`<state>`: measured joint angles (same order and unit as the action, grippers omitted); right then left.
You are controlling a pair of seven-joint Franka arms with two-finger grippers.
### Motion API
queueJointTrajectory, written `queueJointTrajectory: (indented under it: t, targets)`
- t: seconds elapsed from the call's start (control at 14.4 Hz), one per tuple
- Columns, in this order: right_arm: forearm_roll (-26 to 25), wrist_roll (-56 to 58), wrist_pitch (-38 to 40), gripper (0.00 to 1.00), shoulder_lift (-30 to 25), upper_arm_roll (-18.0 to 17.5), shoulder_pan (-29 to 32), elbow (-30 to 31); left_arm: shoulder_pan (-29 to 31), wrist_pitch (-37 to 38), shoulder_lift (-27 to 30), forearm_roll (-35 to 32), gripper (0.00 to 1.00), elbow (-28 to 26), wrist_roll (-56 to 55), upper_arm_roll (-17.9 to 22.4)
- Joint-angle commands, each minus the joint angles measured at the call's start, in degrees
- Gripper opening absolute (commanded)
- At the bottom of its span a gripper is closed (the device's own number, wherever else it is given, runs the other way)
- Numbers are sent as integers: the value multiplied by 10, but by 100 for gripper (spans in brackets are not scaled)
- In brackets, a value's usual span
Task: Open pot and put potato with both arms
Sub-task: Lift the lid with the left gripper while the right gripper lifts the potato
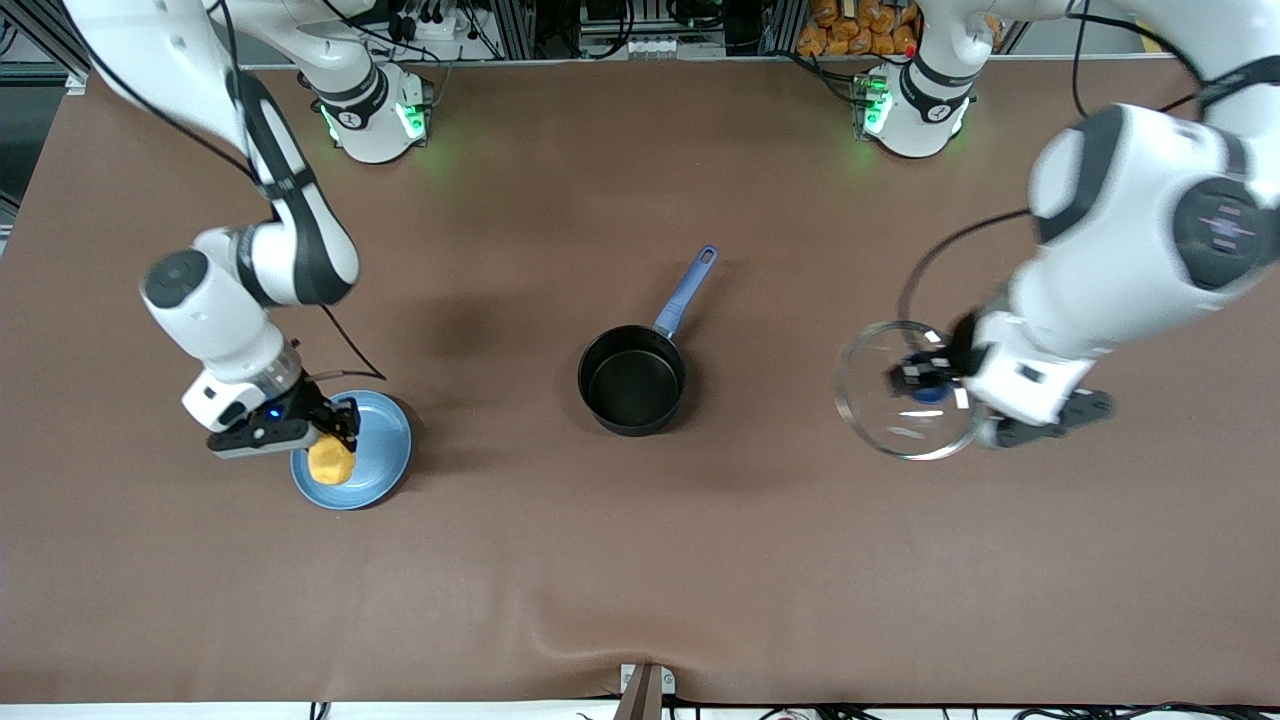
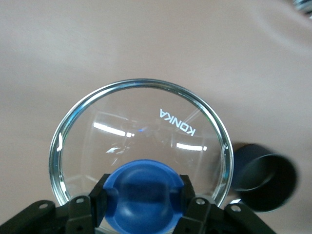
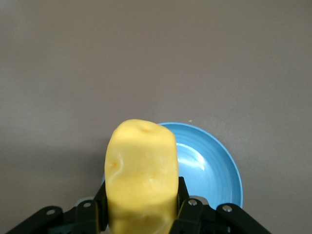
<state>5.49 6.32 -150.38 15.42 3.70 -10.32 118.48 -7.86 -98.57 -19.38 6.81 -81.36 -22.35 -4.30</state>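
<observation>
I will release the glass lid with my left gripper on the bare tabletop across the black pot from the light-blue plate (image 1: 931, 397).
The black pot (image 1: 632, 380) stands uncovered mid-table, its blue handle (image 1: 686, 292) pointing toward the robots' bases; its rim also shows in the left wrist view (image 2: 265, 183). My left gripper (image 1: 925, 382) (image 2: 144, 197) is shut on the blue knob (image 2: 144, 183) of the glass lid (image 1: 905, 405) (image 2: 141, 126), held over the table toward the left arm's end, apart from the pot. My right gripper (image 1: 335, 440) (image 3: 141, 207) is shut on the yellow potato (image 1: 332, 462) (image 3: 141, 165) over the light-blue plate (image 1: 375, 450) (image 3: 214, 170). Whether the potato touches the plate is unclear.
The brown tabletop (image 1: 640, 560) stretches bare between the plate and the pot and between the pot and the lid. The two arm bases (image 1: 375, 115) (image 1: 915, 105) stand along the table's edge farthest from the front camera.
</observation>
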Motion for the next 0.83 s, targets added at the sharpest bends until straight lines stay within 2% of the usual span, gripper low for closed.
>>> queueJointTrajectory:
  t: [0.0,0.21,0.35,0.42,0.55,0.76]
  targets:
    - [8,-2,120,0,-45,2,-15,-39,60,-11,33,14,0,-79,114,-5]
    - [-7,-40,260,0,-47,1,-19,-130,73,-78,33,6,0,-148,142,-4]
    - [-63,-98,328,0,-42,0,-46,-183,84,-135,36,6,0,-209,158,-4]
    - [-85,-136,344,0,-40,-2,-67,-198,86,-165,46,6,0,-246,158,-4]
    - [-96,-202,358,0,-31,-2,-112,-225,85,-248,66,6,0,-322,159,-4]
    - [-97,-318,379,0,16,-2,-176,-281,83,-344,58,6,0,-386,172,-4]
